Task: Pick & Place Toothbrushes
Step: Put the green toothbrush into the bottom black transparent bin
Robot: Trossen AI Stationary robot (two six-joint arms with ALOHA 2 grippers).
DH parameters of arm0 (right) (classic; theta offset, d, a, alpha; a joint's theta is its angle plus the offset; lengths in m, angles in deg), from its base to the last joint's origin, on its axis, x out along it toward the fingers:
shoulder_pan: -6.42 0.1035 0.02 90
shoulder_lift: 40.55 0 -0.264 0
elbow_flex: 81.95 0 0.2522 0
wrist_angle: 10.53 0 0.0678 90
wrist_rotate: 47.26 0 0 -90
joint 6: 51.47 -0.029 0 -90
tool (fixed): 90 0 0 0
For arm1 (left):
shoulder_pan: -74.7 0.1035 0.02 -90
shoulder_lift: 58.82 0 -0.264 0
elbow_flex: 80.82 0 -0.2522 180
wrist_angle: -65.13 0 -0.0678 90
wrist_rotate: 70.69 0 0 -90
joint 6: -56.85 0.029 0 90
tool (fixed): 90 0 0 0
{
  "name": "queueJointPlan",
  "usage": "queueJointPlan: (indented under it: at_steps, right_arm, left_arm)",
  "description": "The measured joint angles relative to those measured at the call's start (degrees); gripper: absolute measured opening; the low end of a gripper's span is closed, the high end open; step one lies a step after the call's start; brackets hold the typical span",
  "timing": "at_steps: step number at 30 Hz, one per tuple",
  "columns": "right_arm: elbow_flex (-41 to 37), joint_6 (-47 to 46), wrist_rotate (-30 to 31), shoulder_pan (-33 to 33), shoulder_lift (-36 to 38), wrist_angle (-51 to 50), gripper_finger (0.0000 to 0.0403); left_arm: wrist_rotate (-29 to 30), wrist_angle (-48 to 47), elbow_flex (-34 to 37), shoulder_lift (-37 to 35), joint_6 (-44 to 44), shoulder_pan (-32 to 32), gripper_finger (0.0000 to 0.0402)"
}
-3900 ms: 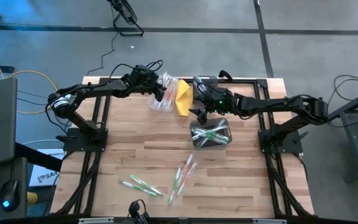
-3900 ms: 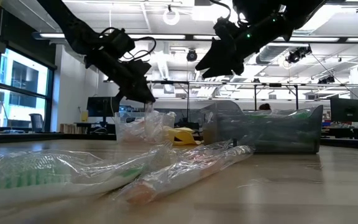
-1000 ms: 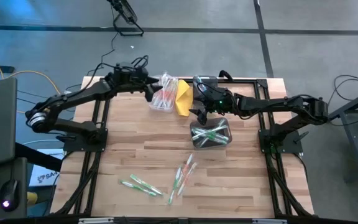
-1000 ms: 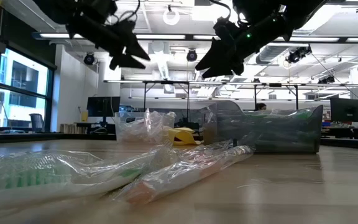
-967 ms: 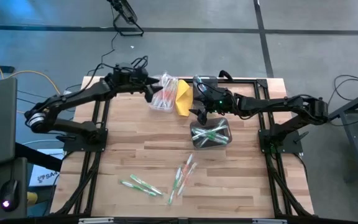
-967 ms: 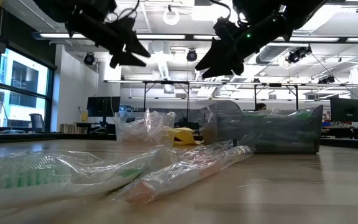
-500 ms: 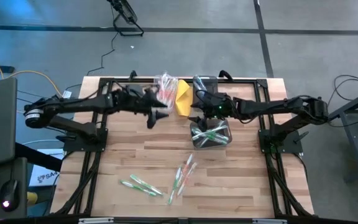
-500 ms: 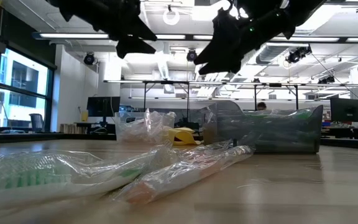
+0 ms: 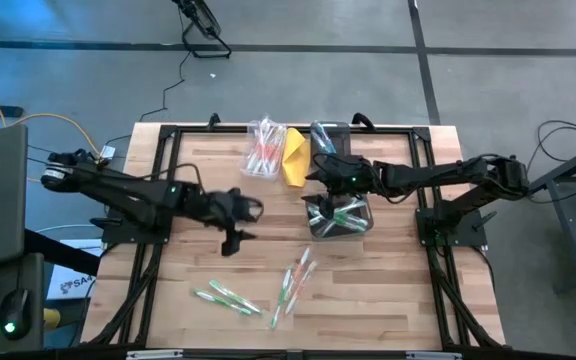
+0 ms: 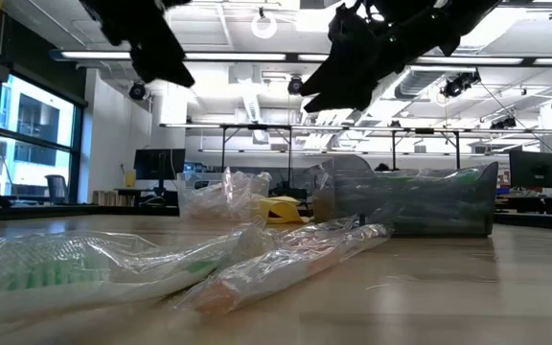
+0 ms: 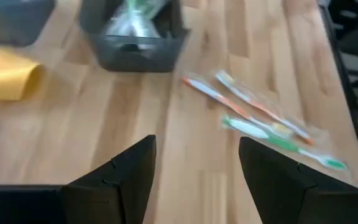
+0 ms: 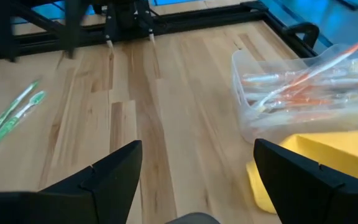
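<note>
Next, I take my left gripper to the far toothbrush of the loose green pair and close it on the middle of its handle (image 9: 235,297).
Several wrapped toothbrushes lie loose on the wood: an orange and green group (image 9: 294,280) (image 11: 261,118) and a green pair (image 9: 226,297) (image 12: 11,115). More toothbrushes fill the dark bin (image 9: 338,216) (image 11: 135,38), green ones, and the clear bin (image 9: 263,150) (image 12: 303,93), orange ones. My left gripper (image 9: 242,228) (image 11: 194,171) hangs open over bare wood left of the dark bin, above the table and away from the loose brushes. My right gripper (image 9: 314,184) (image 12: 194,180) hangs open above the dark bin's far left corner, with nothing between its fingers.
A yellow folded thing (image 9: 296,156) (image 12: 319,162) lies between the clear bin and a grey bin (image 9: 328,134) at the far edge. Black frame rails (image 9: 158,240) run along the table's left and right sides. Bare wood spans the middle of the table.
My left gripper has swung away from the clear bin at the far edge, toward the near edge and the table's middle, turning as it went. It has opened with nothing in it. No toothbrush or bin has moved.
</note>
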Motion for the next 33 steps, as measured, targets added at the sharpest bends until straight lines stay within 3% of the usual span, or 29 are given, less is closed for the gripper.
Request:
queueJointPlan:
  at_steps: [8,17,25,33]
  right_arm:
    - [0.0,-4.38,-3.08,-0.01,0.0,-3.61,0.0302]
    - [0.01,-7.5,-4.07,2.16,0.0,-4.19,0.0302]
    - [0.02,-8.72,-4.02,4.14,0.0,-4.84,0.0302]
    - [0.0,-10.53,-3.98,5.69,0.0,-7.42,0.0302]
  left_arm:
    - [3.86,-0.07,0.0,0.58,0.05,-11.53,0.0225]
    - [4.24,-0.93,-0.01,7.7,7.45,-22.42,0.0225]
    - [3.23,-0.34,-0.02,14.12,3.88,-25.01,0.0225]
    - [-3.94,0.08,-0.02,21.34,-0.61,-24.87,0.0225]
